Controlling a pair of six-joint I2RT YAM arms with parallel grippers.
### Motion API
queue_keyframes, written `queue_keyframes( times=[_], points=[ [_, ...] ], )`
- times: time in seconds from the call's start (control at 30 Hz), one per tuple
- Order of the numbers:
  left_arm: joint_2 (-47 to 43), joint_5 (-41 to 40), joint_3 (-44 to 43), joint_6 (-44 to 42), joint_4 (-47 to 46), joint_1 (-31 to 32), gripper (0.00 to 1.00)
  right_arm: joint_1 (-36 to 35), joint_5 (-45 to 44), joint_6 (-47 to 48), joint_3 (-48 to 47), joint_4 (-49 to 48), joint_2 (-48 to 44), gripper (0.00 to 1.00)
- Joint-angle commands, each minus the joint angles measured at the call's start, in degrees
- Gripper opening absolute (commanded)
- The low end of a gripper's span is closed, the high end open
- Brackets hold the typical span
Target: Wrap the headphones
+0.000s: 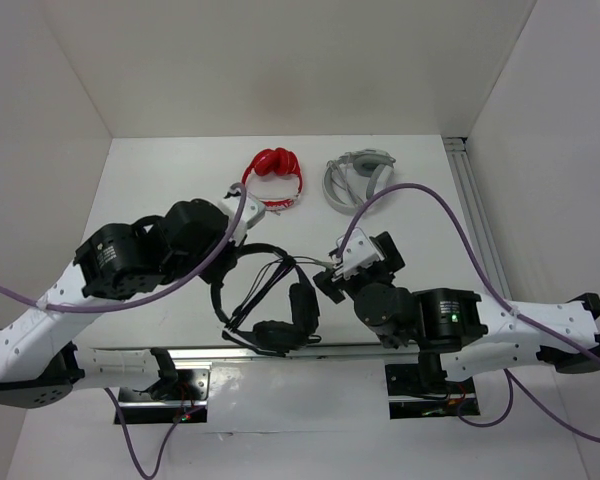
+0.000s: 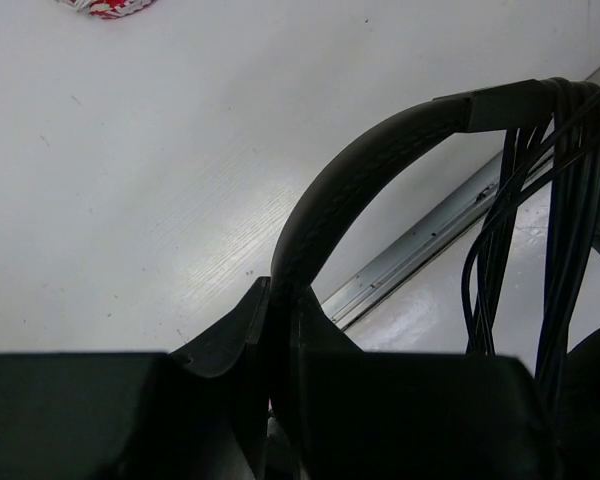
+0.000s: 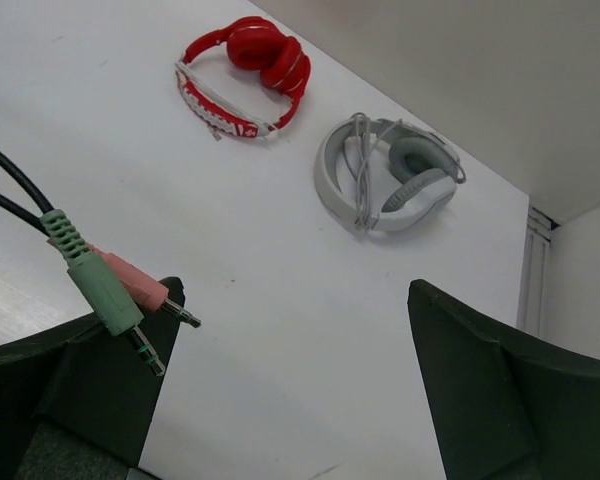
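My left gripper should put the black headphones down on the table [image 1: 370, 253] just in front of the grey-white headphones.
The black headphones [image 1: 302, 305] hang in the air above the table, cable bunched over the headband. My left gripper [image 1: 223, 268] is shut on the thin headband [image 2: 360, 170] near its left end, and its fingers [image 2: 230, 330] pinch the band from both sides. Cable loops [image 2: 540, 210] hang off the band's far end. My right gripper [image 1: 330, 272] stands wide open just right of the headphones. In the right wrist view the cable's green plug [image 3: 100, 290] and pink plug [image 3: 132, 281] hang loose against the left finger of that gripper [image 3: 295, 300], with nothing between the jaws.
Red headphones [image 1: 275, 175] and grey-white headphones [image 1: 358, 178] lie at the back of the table, also visible as the red pair [image 3: 245, 75] and grey-white pair [image 3: 385, 180]. A metal rail [image 1: 280, 352] runs along the near edge, another rail [image 1: 475, 200] along the right wall.
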State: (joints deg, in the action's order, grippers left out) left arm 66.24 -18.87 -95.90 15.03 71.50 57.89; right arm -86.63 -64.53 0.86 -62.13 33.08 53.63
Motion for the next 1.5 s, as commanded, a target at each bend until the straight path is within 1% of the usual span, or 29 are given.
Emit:
queue_keyframes(
  times=[0.0, 0.23, 0.33, 0.37, 0.5, 0.53, 0.57, 0.63, 0.67, 0.7, 0.73, 0.77, 0.8, 0.83, 0.87, 0.9, 0.93, 0.97, 1.03, 1.07, 1.1, 1.13, 1.17, 1.2, 1.23, 1.27, 1.33, 1.4, 1.47],
  points=[
    [-1.37, 3.32, -3.33, 0.09, -3.22, -0.41, 0.0, 0.59, -4.11, -1.65, 0.43, -0.3, -1.24, 1.0],
    [-1.9, 3.32, -9.13, 0.09, -1.46, -0.93, 0.0, 1.11, -5.52, -6.48, 0.43, 3.56, -0.02, 1.0],
    [-1.9, 3.32, -12.11, 0.62, -0.23, -0.93, 0.0, 3.83, -3.24, -7.1, 0.43, 3.57, 1.39, 1.0],
    [-1.9, 1.84, -12.9, 1.14, 0.38, -0.93, 0.0, 4.45, -2.1, -8.67, 0.43, 3.57, 1.39, 1.0],
    [-0.76, -4.67, -12.39, 3.69, 1.0, -0.93, 0.0, 6.2, -2.09, -12.98, -0.09, 5.59, 2.01, 1.0],
    [-0.06, -6.42, -11.77, 4.56, 0.48, -0.93, 0.0, 6.21, -2.09, -15.52, -0.1, 6.2, 2.01, 1.0],
    [-0.06, -6.44, -11.77, 4.57, -0.22, -2.5, 0.0, 6.21, -4.0, -17.46, -1.32, 7.25, 2.01, 1.0],
    [0.64, -5.83, -10.46, 2.91, -3.12, -4.7, 0.0, 6.21, -7.43, -23.07, -2.99, 13.82, 3.15, 1.0],
    [1.78, -4.43, -9.58, 0.99, -4.0, -6.11, 0.0, 6.82, -10.76, -32.32, -6.04, 17.68, 3.15, 1.0],
    [2.4, -3.37, -8.88, -0.07, -4.96, -9.34, 0.0, 6.83, -11.75, -37.64, -7.9, 22.07, 4.11, 1.0],
    [3.1, -2.14, -7.91, -1.3, -7.67, -10.94, 0.0, 6.83, -12.28, -42.21, -9.66, 30.12, 5.16, 1.0],
    [4.5, -2.13, -5.64, -2.62, -9.26, -11.56, 0.0, 8.13, -12.28, -48.96, -12.2, 33.07, 5.17, 1.0],
    [5.21, -2.13, -4.31, -3.24, -11.02, -11.57, 0.0, 8.93, -12.28, -50.59, -12.92, 35.1, 5.87, 1.0],
    [6.0, -1.52, -2.99, -3.25, -14.52, -12.87, 0.0, 9.63, -12.28, -50.61, -12.93, 35.99, 5.88, 1.0],
    [6.97, 1.01, -1.24, -3.25, -15.77, -14.45, 0.0, 10.86, -12.28, -50.61, -12.93, 36.0, 5.88, 1.0],
    [9.15, 3.55, -0.53, -3.25, -16.74, -18.47, 0.0, 11.48, -11.76, -51.22, -12.93, 36.0, 5.88, 1.0],
    [9.87, 5.76, 0.26, -2.64, -17.88, -20.17, 0.0, 11.48, -11.76, -51.22, -12.93, 36.0, 5.88, 1.0],
    [9.88, 6.73, 3.06, -2.63, -21.63, -21.4, 0.0, 12.18, -11.76, -51.22, -12.93, 36.0, 5.09, 1.0],
    [10.49, 7.27, 6.32, -1.93, -25.96, -23.86, 0.0, 12.19, -10.62, -51.22, -11.53, 35.21, 3.6, 1.0],
    [10.49, 8.14, 7.9, -1.93, -28.15, -24.66, 0.0, 12.19, -10.61, -51.22, -11.0, 32.51, 1.24, 1.0],
    [10.49, 9.19, 10.7, -0.89, -30.44, -25.36, 0.0, 12.19, -8.79, -47.66, -9.26, 30.05, -0.35, 1.0],
    [11.27, 10.34, 11.69, -0.88, -33.51, -25.98, 0.0, 12.19, -7.64, -45.27, -8.19, 27.24, -2.1, 1.0],
    [12.33, 11.04, 12.83, 0.08, -35.28, -25.98, 0.0, 12.19, -6.67, -42.2, -6.88, 19.73, -5.95, 1.0],
    [13.12, 11.05, 14.49, 1.74, -36.86, -25.98, 0.0, 12.19, -5.18, -38.08, -5.82, 16.87, -7.82, 1.0],
    [14.0, 9.83, 15.12, 2.37, -39.83, -24.68, 0.0, 12.19, -2.99, -36.65, -4.16, 14.41, -9.31, 1.0],
    [14.88, 8.78, 15.65, 2.9, -41.26, -23.71, 0.0, 12.19, -2.97, -36.11, -4.14, 12.81, -11.07, 1.0],
    [18.65, 5.7, 15.65, 4.47, -43.63, -21.95, 0.0, 12.19, -2.18, -35.59, -4.14, 12.8, -11.09, 1.0],
    [21.81, 4.99, 15.13, 5.18, -46.35, -20.54, 0.0, 12.19, -2.18, -34.88, -4.66, 13.32, -11.09, 1.0],
    [27.52, 4.46, 12.5, 5.8, -47.24, -19.84, 0.0, 12.19, -2.18, -34.26, -6.41, 13.85, -11.09, 1.0]
  ],
)
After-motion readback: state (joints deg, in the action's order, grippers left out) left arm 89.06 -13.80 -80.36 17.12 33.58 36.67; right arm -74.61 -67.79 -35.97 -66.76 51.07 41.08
